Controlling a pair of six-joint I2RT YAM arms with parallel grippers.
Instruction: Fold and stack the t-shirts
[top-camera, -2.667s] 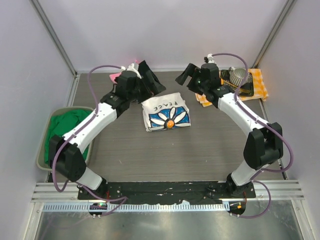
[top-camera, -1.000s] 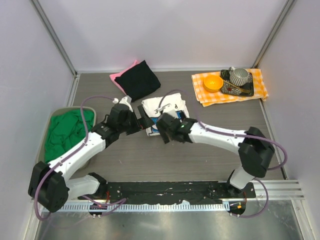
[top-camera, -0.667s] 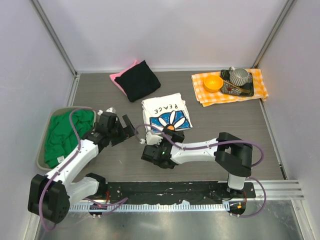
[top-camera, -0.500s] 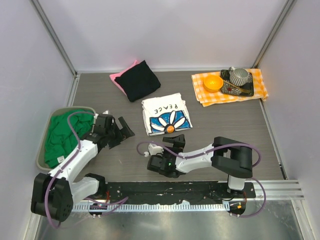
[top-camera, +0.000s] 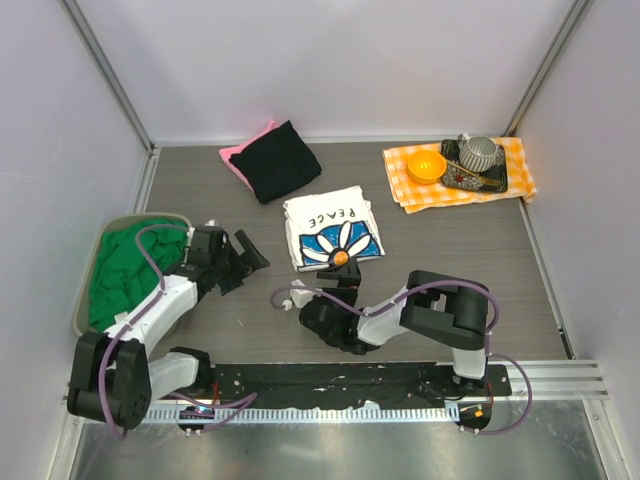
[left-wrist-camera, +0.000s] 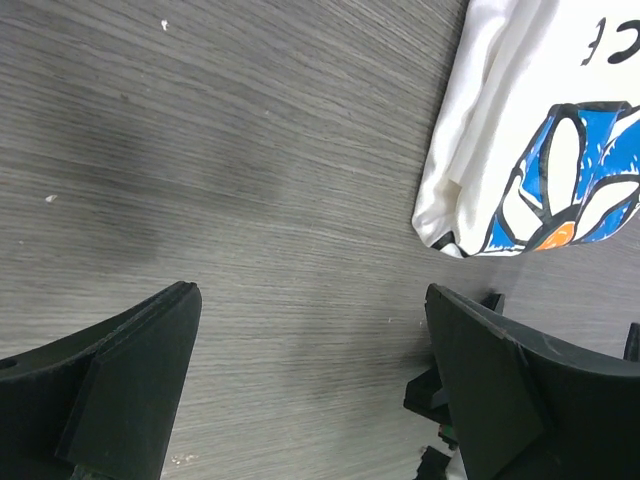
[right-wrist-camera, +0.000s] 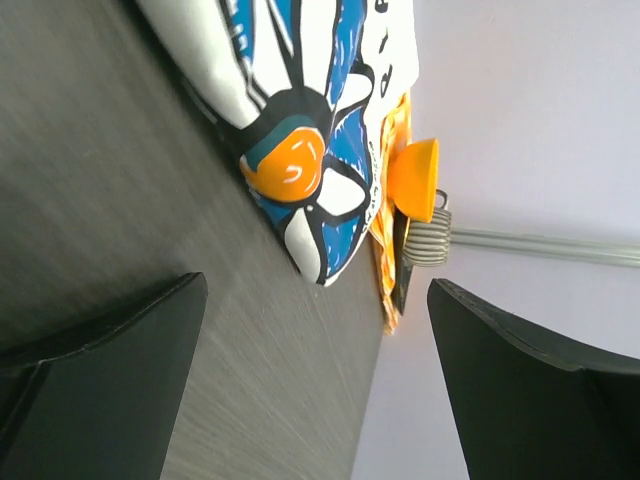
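Note:
My left gripper needs to move to the daisy-print t-shirt next and close on the middle of its side edge (top-camera: 290, 230) (left-wrist-camera: 450, 120) that faces the grey bin.
The folded white daisy-print t-shirt (top-camera: 335, 230) lies flat at the table's middle. It also shows in the left wrist view (left-wrist-camera: 540, 140) and the right wrist view (right-wrist-camera: 290, 120). A folded black t-shirt (top-camera: 282, 160) lies on a pink one (top-camera: 237, 158) at the back. A green t-shirt (top-camera: 130, 270) is bunched in the bin at the left. My left gripper (top-camera: 245, 262) (left-wrist-camera: 310, 385) is open and empty over bare table, left of the daisy shirt. My right gripper (top-camera: 335, 283) (right-wrist-camera: 315, 385) is open and empty, low over the table just in front of the daisy shirt.
A grey bin (top-camera: 82, 300) holds the green shirt at the left edge. An orange-and-white checked cloth (top-camera: 512, 185) at the back right carries an orange bowl (top-camera: 426, 166) and a ribbed cup (top-camera: 479, 152) on a dark tray (top-camera: 470, 180). Both arms are folded low near their bases.
Both arms have pulled back from the back of the table towards the near edge, open and empty. The daisy shirt stays folded where it lay.

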